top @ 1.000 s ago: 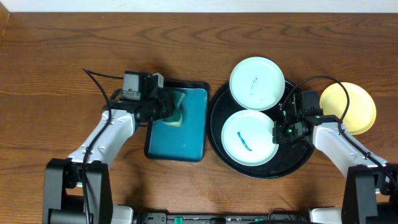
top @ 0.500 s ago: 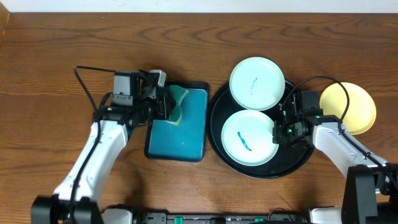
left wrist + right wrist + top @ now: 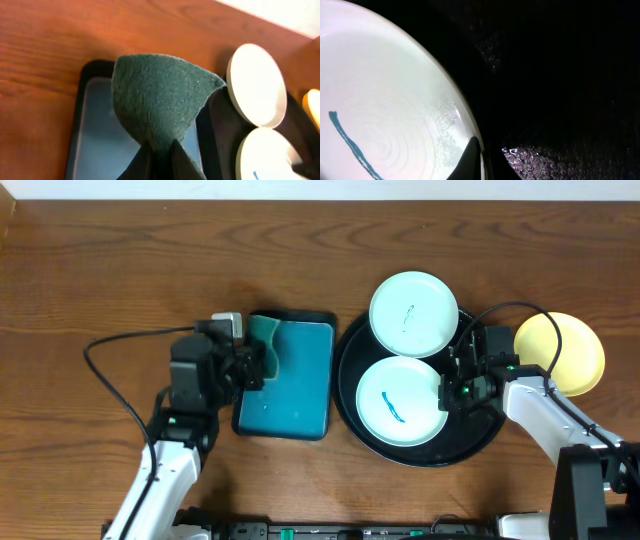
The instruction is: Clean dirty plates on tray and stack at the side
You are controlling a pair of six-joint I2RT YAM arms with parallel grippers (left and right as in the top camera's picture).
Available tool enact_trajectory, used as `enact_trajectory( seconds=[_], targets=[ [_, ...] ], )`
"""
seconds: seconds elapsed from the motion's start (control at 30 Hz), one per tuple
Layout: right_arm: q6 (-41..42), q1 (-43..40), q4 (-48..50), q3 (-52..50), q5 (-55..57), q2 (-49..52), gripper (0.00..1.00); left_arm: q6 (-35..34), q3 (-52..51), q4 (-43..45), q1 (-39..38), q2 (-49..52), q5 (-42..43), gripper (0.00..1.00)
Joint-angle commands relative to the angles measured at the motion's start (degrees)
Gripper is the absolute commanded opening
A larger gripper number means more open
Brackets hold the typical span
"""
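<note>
Next, my left gripper lowers the green sponge and sets it down for me in the middle of the teal tray [image 3: 289,383] [image 3: 143,152].
Two mint-white plates lie on the round black tray [image 3: 482,442]: the far plate [image 3: 413,301] with a faint mark and the near plate [image 3: 400,402] with a blue-green smear. The yellow plate [image 3: 560,352] lies on the table right of the tray. My right gripper [image 3: 447,392] is shut on the near plate's right rim; the right wrist view shows a finger [image 3: 481,155] over the rim of that plate [image 3: 385,95]. My left gripper [image 3: 250,366] is shut on a green sponge [image 3: 266,350], held over the teal tray's left edge. In the left wrist view the sponge [image 3: 160,100] is folded between the fingers [image 3: 160,152].
The rectangular teal tray [image 3: 300,395] with a black rim lies just left of the black tray. In the left wrist view the teal tray [image 3: 95,135], the far plate [image 3: 256,85] and the near plate [image 3: 265,155] show. A black cable [image 3: 110,380] trails left of the left arm.
My left arm has drawn back to the left and toward the front with the sponge, from over the teal tray to its left edge. The right arm and plates have not moved.
</note>
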Motion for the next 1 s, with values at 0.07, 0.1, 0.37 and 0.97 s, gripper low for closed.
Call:
enact_trajectory(
  seconds=[0.07, 0.1, 0.37, 0.97],
  targets=[
    [0.63, 0.63, 0.81, -0.5, 2.45, 2.43, 0.01, -2.69, -1.81, 5.79, 0.13, 2.71, -1.07, 0.07],
    [0.63, 0.63, 0.81, -0.5, 2.45, 2.43, 0.01, -2.71, -1.81, 6.67, 0.13, 3.52, -1.01, 0.08],
    [0.63, 0.63, 0.81, -0.5, 2.45, 2.43, 0.01, -2.97, -1.81, 14.58, 0.11, 8.28, 3.13, 0.08],
    [0.63, 0.63, 1.22, -0.5, 2.45, 2.43, 0.01, -2.89, -1.81, 26.18, 0.13, 8.66, 8.87, 0.08]
  ],
)
